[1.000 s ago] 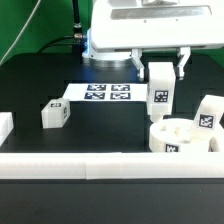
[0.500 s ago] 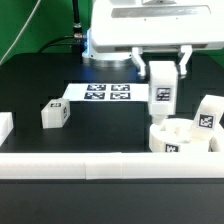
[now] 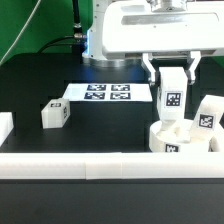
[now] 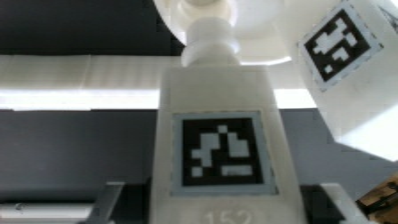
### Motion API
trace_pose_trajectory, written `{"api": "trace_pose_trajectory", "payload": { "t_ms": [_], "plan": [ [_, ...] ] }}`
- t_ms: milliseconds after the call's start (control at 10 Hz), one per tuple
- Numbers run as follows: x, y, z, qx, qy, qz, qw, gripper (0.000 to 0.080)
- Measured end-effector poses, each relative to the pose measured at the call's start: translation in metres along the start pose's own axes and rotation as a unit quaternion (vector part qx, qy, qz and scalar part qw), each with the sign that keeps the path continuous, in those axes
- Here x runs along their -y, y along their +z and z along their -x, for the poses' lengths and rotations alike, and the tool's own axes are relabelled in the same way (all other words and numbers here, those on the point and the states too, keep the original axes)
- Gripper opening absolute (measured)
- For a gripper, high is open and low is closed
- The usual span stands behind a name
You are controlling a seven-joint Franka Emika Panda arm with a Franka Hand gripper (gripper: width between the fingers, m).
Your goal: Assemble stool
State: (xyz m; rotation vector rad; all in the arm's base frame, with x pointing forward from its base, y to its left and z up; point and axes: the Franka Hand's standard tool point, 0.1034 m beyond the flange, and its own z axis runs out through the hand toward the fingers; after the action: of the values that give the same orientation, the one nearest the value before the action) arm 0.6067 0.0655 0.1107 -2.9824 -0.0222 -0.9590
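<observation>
The gripper needs to lower the white stool leg, now held just above the seat, into the round white seat (image 3: 167,130) (image 4: 208,14) next to the second leg before releasing it.
My gripper (image 3: 172,72) is shut on a white stool leg (image 3: 171,97) with a black-and-white tag, held upright just above the round white seat (image 3: 178,138) at the exterior view's right. In the wrist view the held leg (image 4: 222,130) fills the middle between my fingers (image 4: 114,203), its tip over the seat (image 4: 249,25). A second leg (image 3: 208,113) stands in the seat, at its right side, and also shows in the wrist view (image 4: 350,60). A third leg (image 3: 55,113) lies on the table at the left.
The marker board (image 3: 100,93) lies flat behind the middle of the black table. A long white border rail (image 3: 100,163) runs along the front edge, with a short white piece (image 3: 5,125) at the left.
My gripper has carried the held leg a little toward the exterior view's right, above the seat. The other parts have not moved.
</observation>
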Motion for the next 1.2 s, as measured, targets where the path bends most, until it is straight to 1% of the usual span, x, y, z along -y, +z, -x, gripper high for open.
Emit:
{"api": "trace_pose_trajectory", "payload": {
  "t_ms": [300,600,800,1200],
  "plan": [
    [-0.002,0.006,0.003,0.003,-0.014,0.002,1.0,0.0337],
    [-0.002,0.013,0.009,0.009,-0.024,0.003,1.0,0.0337],
    [0.001,0.016,0.015,0.011,-0.025,0.003,1.0,0.0337],
    [0.002,0.016,0.019,0.002,-0.028,0.004,1.0,0.0337]
  ]
}}
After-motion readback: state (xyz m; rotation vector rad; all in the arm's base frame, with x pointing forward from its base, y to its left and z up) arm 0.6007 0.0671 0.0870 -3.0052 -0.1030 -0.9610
